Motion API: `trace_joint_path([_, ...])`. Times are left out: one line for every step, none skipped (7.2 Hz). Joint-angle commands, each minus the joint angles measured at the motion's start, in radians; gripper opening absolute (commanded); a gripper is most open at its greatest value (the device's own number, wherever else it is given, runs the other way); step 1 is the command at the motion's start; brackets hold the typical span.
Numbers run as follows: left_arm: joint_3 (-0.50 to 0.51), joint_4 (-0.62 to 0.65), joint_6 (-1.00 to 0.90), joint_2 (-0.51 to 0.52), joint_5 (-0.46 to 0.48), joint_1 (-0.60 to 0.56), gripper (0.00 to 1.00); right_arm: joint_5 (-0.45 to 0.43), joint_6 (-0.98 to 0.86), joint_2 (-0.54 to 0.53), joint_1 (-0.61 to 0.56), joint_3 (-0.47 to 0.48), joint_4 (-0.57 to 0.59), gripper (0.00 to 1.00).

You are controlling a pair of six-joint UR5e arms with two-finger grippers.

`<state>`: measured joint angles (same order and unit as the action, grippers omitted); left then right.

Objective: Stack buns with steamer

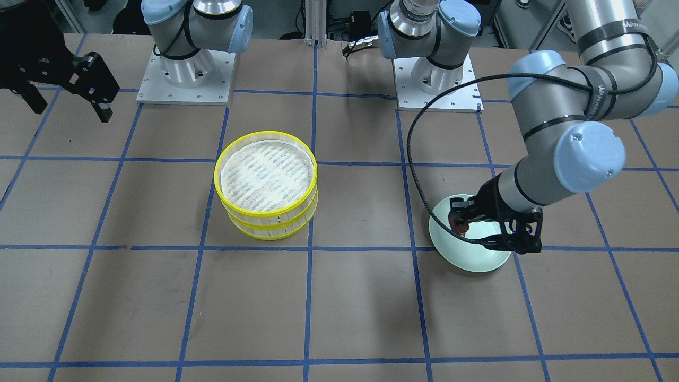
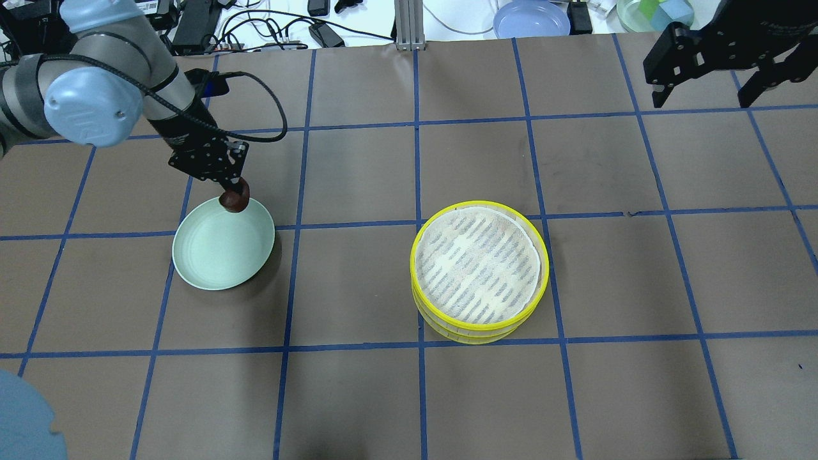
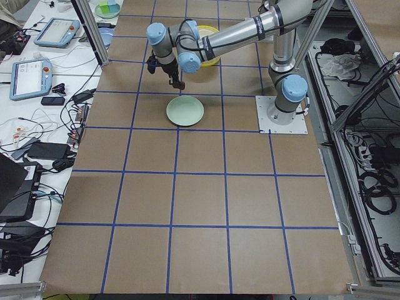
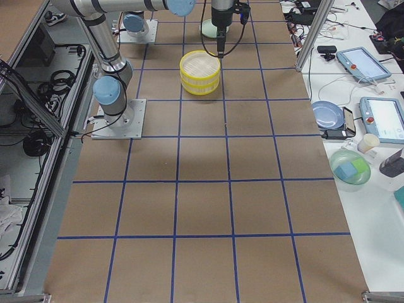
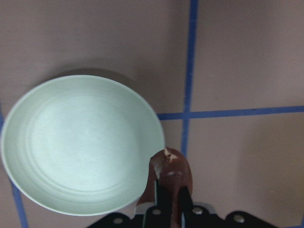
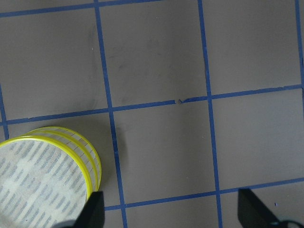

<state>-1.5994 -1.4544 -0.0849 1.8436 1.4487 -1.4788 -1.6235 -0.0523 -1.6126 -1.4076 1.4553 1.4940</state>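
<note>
The robot's left gripper will release the dark reddish-brown bun near the middle of the steamer's white liner (image 1: 279,182).
My left gripper (image 2: 234,199) is shut on the dark reddish-brown bun (image 2: 234,202) and holds it above the far rim of the pale green plate (image 2: 217,252). The wrist view shows the bun (image 5: 170,176) between the fingers, over the plate's edge (image 5: 57,156); the plate is bare. The front view shows the bun (image 1: 461,227) over the plate (image 1: 472,257). The yellow-rimmed steamer (image 2: 479,271), two tiers stacked with a white liner on top, stands mid-table (image 1: 267,183). The cream-yellow bun is not in view. My right gripper (image 2: 703,96) is open, high and empty, far right.
A blue plate (image 2: 530,18) and a bowl with coloured blocks (image 2: 655,13) lie beyond the table's far edge. The two arm bases (image 1: 185,74) stand at the robot's side. Blue tape lines grid the brown table.
</note>
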Motion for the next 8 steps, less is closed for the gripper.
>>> trace_joint_path([0.018, -0.015, 0.28, -0.034, -0.127, -0.208, 0.0, -0.003, -0.004, -0.035, 0.028, -0.015, -0.033, 1.0])
trace_joint_path([0.009, -0.011, 0.33, -0.029, -0.18, -0.292, 0.0, -0.006, -0.004, -0.036, 0.032, -0.013, -0.049, 1.0])
trace_joint_path([-0.008, 0.0, 0.38, -0.012, -0.224, -0.358, 0.0, -0.004, -0.004, -0.038, 0.032, -0.012, -0.049, 1.0])
trace_joint_path([-0.04, 0.056, 0.44, -0.017, -0.231, -0.394, 0.0, -0.003, -0.004, -0.038, 0.032, -0.012, -0.049, 1.0])
trace_joint_path([-0.069, 0.087, 0.442, -0.011, -0.267, -0.406, 0.0, -0.004, -0.004, -0.04, 0.032, -0.012, -0.051, 1.0])
trace_joint_path([-0.083, 0.1, 0.448, 0.003, -0.325, -0.413, 0.0, -0.004, -0.004, -0.041, 0.032, -0.012, -0.049, 1.0])
trace_joint_path([-0.096, 0.112, 0.447, 0.011, -0.327, -0.419, 0.0, -0.007, -0.004, -0.041, 0.032, -0.01, -0.051, 1.0])
trace_joint_path([-0.105, 0.115, 0.448, 0.017, -0.33, -0.422, 0.0, -0.007, -0.004, -0.04, 0.032, -0.01, -0.049, 1.0])
